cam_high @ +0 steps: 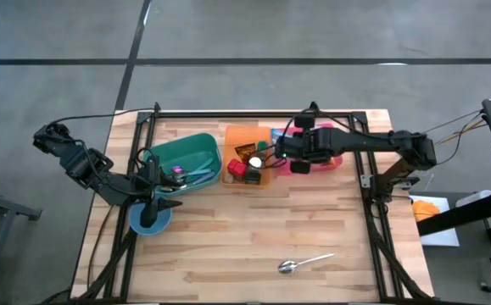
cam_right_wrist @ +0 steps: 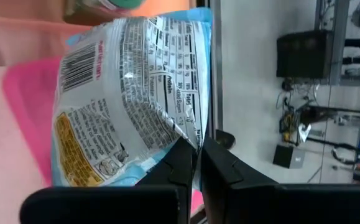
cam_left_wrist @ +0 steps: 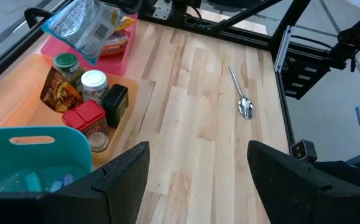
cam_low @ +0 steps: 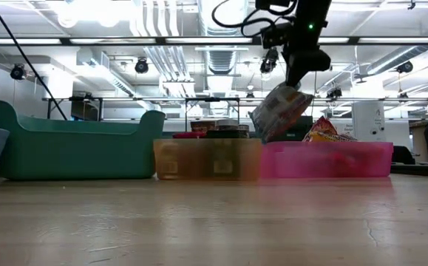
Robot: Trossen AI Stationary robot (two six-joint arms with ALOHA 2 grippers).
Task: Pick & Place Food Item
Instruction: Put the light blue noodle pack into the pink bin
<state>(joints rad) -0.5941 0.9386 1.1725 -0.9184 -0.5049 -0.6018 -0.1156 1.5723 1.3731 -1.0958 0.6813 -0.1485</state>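
Observation:
The robot's right gripper will release the snack bag inside the pink bin's back corner (cam_high: 286,135) next to the orange bin.
A crinkled snack bag (cam_low: 281,111), light blue with a printed nutrition panel (cam_right_wrist: 130,93), hangs in the air over the place where the orange bin (cam_low: 206,159) meets the pink bin (cam_low: 328,159). My right gripper (cam_right_wrist: 196,158) is shut on it and reaches in from the table's right side (cam_high: 283,154). The left wrist view shows the bag (cam_left_wrist: 83,25) above the pink bin's corner. My left gripper (cam_left_wrist: 198,180) stands open with nothing between its fingers, by the blue bowl (cam_high: 143,222) at the table's left. My right gripper pinches the bag's sealed edge (cam_right_wrist: 189,134) between its two fingers, near one corner. The fingers slant down from the table's right side. The bag hangs tilted below the gripper (cam_low: 302,63), lifted clear of both bins.
The orange bin holds jars, a red-lidded box and a dark tin (cam_left_wrist: 114,102). A green bin (cam_high: 186,161) stands to its left, and more packets lie in the pink bin (cam_high: 321,161). A metal spoon (cam_high: 300,264) lies near the front edge, with bare wood around it.

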